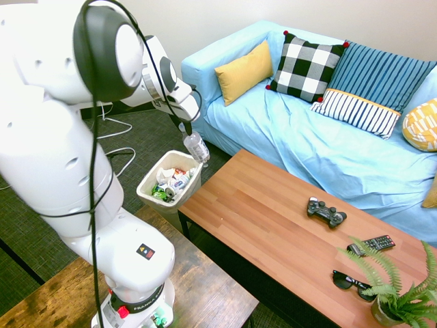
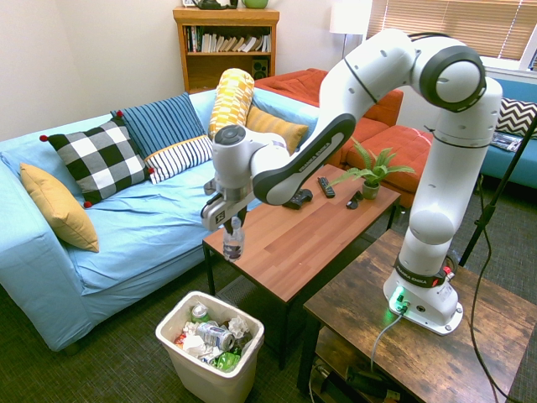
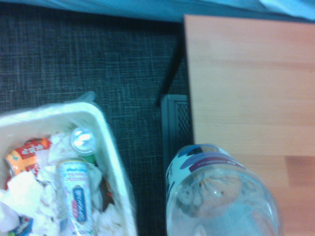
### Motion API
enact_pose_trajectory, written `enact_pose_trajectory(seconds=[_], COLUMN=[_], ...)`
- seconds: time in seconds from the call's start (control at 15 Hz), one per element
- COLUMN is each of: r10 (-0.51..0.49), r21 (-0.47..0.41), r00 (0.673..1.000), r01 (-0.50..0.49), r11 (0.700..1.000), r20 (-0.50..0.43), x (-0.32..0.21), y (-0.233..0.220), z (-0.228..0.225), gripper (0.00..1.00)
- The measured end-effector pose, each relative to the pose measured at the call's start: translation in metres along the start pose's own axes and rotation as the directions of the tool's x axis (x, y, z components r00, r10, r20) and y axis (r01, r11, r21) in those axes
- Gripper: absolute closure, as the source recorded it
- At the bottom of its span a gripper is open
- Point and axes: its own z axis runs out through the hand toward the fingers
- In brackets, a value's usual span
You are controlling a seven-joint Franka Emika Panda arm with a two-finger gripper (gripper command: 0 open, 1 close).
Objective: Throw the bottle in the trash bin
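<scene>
Next, my gripper drops the bottle onto the crumpled white paper [image 2: 194, 336] [image 3: 45, 196] next to the can in the trash bin.
The clear plastic bottle [image 1: 197, 147] hangs upright in the air by its top, with my gripper [image 1: 185, 129] shut on it. It is over the gap between the wooden coffee table [image 1: 273, 225] and the cream-white trash bin [image 1: 149, 195]. In the second exterior view the bottle [image 2: 233, 238] hangs from the gripper [image 2: 228, 221] at the table's corner, above and a little to the right of the trash bin [image 2: 200, 374]. The wrist view shows the bottle [image 3: 221, 201] close up beside the table edge, with the trash bin [image 3: 114, 157] off to one side.
The bin holds cans and crumpled paper [image 2: 210, 337]. A light blue sofa [image 1: 307, 137] with cushions runs behind the table. A game controller [image 1: 326, 211], a remote [image 1: 371, 244], sunglasses [image 1: 351, 282] and a potted fern [image 1: 399, 294] lie on the table's far part.
</scene>
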Motion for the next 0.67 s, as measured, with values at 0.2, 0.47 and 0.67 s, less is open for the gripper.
enact_pose_trajectory(seconds=[0.2, 0.47, 0.67], r10=[-0.066, -0.130, -0.127], r21=[-0.003, -0.012, -0.044], r00=[0.998, 0.991, 0.991], r01=[0.066, 0.129, 0.125], r11=[0.998, 0.992, 0.991], r20=[0.002, -0.016, -0.039], x=[-0.054, -0.122, -0.137], y=[-0.050, -0.114, -0.145], z=[0.042, 0.096, 0.136], gripper=[1.00, 1.00, 1.00])
